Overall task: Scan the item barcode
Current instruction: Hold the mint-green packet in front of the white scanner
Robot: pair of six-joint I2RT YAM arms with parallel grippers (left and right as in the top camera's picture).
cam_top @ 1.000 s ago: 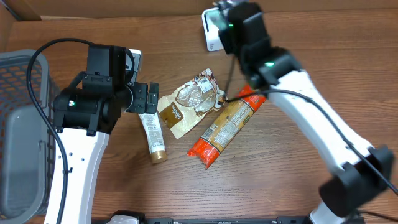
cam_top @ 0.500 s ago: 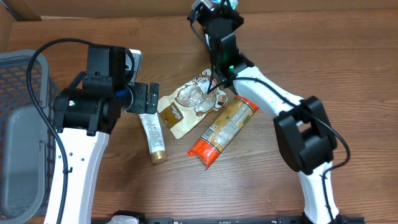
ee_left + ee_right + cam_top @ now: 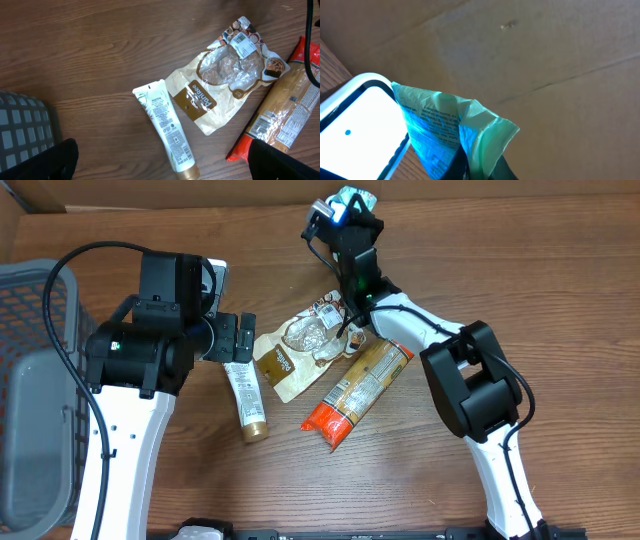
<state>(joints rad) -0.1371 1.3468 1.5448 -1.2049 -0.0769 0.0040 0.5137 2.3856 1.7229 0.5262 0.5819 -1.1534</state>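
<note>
Next, my right gripper puts the green and blue packet down on the open table (image 3: pixel 517 362) past the pasta packet, opposite the basket.
My right gripper (image 3: pixel 347 212) reaches to the back edge of the table and is shut on a crinkled blue-and-green packet (image 3: pixel 351 197). In the right wrist view that packet (image 3: pixel 445 127) stands up from between the fingers, its printed blue side against the white scanner (image 3: pixel 357 117). My left gripper (image 3: pixel 243 338) hangs open over the table, nothing between its fingers. Below it lie a white tube with a gold cap (image 3: pixel 165 125), a tan pouch (image 3: pixel 225 75) and an orange-red pasta packet (image 3: pixel 280 120).
A grey mesh basket (image 3: pixel 30 380) stands at the left edge, its corner showing in the left wrist view (image 3: pixel 20 125). A cardboard wall (image 3: pixel 545 60) rises behind the scanner. The tube (image 3: pixel 246 395), pouch (image 3: pixel 300 350) and pasta packet (image 3: pixel 360 385) lie mid-table.
The right arm has swung left and back, carrying the blue-green packet down to the scanner at the back edge. The left arm and the items on the table have not moved.
</note>
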